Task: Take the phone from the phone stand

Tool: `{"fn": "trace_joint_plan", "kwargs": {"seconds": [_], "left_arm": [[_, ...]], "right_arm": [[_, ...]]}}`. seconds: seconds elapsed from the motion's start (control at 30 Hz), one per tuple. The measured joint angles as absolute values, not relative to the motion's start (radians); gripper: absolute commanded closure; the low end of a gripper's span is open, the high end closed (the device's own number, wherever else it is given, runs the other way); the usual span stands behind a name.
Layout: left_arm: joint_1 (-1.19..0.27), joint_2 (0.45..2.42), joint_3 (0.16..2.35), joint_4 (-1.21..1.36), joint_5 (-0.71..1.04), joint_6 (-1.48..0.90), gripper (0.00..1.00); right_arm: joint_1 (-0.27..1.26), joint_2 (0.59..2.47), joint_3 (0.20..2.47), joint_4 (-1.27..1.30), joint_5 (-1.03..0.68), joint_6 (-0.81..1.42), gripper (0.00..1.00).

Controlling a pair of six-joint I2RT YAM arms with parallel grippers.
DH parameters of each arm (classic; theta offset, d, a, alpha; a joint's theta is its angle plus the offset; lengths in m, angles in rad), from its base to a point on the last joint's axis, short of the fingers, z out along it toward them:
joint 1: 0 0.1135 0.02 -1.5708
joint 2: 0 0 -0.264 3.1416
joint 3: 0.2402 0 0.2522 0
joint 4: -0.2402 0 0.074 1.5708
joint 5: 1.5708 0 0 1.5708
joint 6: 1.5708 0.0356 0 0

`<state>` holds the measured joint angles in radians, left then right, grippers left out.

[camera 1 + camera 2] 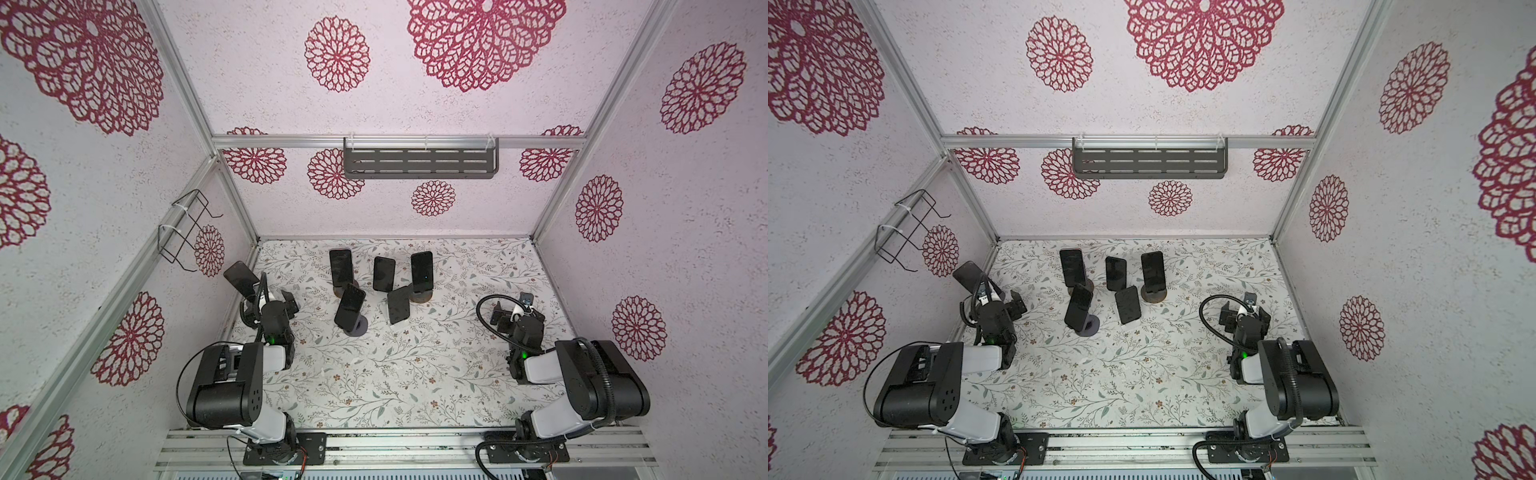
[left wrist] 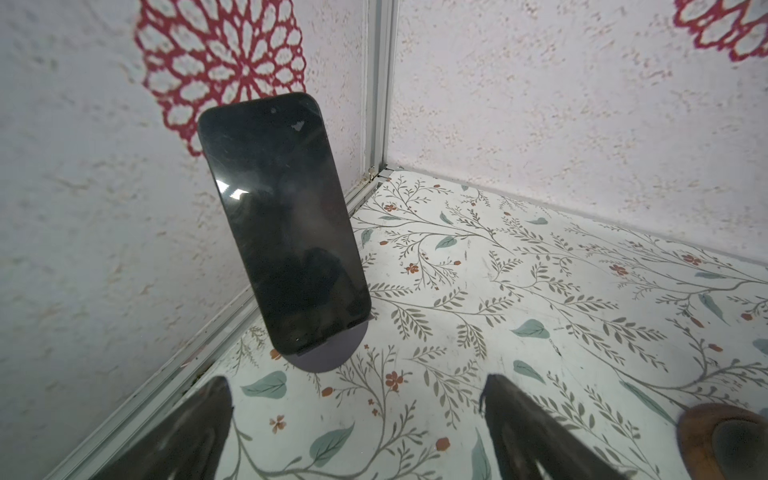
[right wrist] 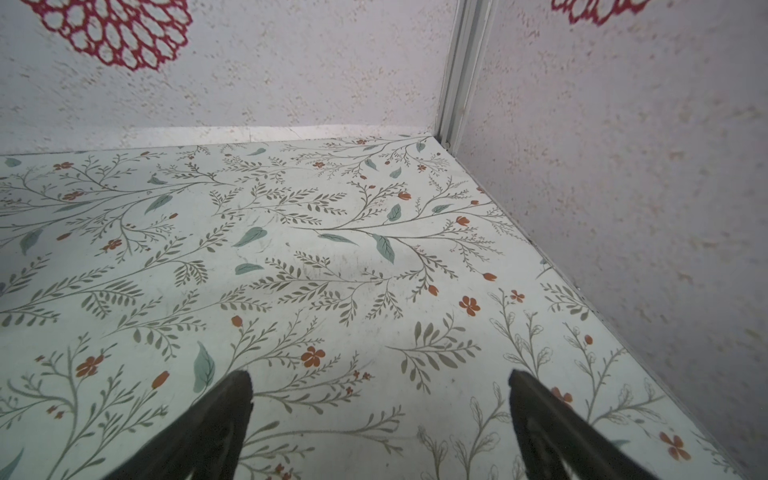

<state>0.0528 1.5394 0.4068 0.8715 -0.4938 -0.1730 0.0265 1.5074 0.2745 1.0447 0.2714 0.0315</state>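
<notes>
Next, my left gripper closes across the black phone's long sides [image 1: 243, 280] [image 2: 286, 222], around their middle, on the phone that stands below the wire rack.
A black phone [image 2: 282, 224] leans upright on a dark round phone stand [image 2: 322, 357], close to the left wall near the back corner. Both top views show this phone [image 1: 240, 277] [image 1: 968, 274] at the far left of the floral table. My left gripper [image 2: 357, 390] is open just in front of the stand, its dark fingertips [image 2: 216, 399] apart, touching neither phone nor stand. From above, the left gripper [image 1: 270, 297] sits right beside the phone. My right gripper [image 3: 380, 384] [image 1: 515, 309] is open over bare table at the right, with nothing between its fingers.
Several more black phones on stands cluster at the middle back of the table [image 1: 383, 274], the nearest on a grey round base [image 1: 350, 306]. A brown stand base [image 2: 723, 440] lies near the left gripper. A grey shelf [image 1: 419, 160] and a wire rack [image 1: 187, 228] hang on the walls.
</notes>
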Motion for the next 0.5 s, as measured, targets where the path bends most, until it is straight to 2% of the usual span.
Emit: {"fn": "trace_joint_plan", "kwargs": {"seconds": [0.07, 0.2, 0.4, 0.5], "left_arm": [[-0.002, 1.529, 0.446, 0.793, -0.594, -0.147, 0.03], [-0.120, 1.508, 0.688, 0.507, -0.779, -0.136, 0.03], [-0.235, 1.533, 1.020, 0.122, -1.046, -0.240, 0.03], [-0.245, 1.592, 1.138, -0.048, -1.117, -0.321, 0.03]], "right_arm": [[0.021, 1.441, 0.347, 0.886, 0.265, 0.045, 0.01], [0.018, 1.303, 0.550, 0.603, 0.247, 0.089, 0.01], [0.018, 1.283, 0.834, 0.177, 0.204, 0.171, 0.01], [0.018, 1.283, 0.928, -0.030, 0.174, 0.200, 0.01]]}}
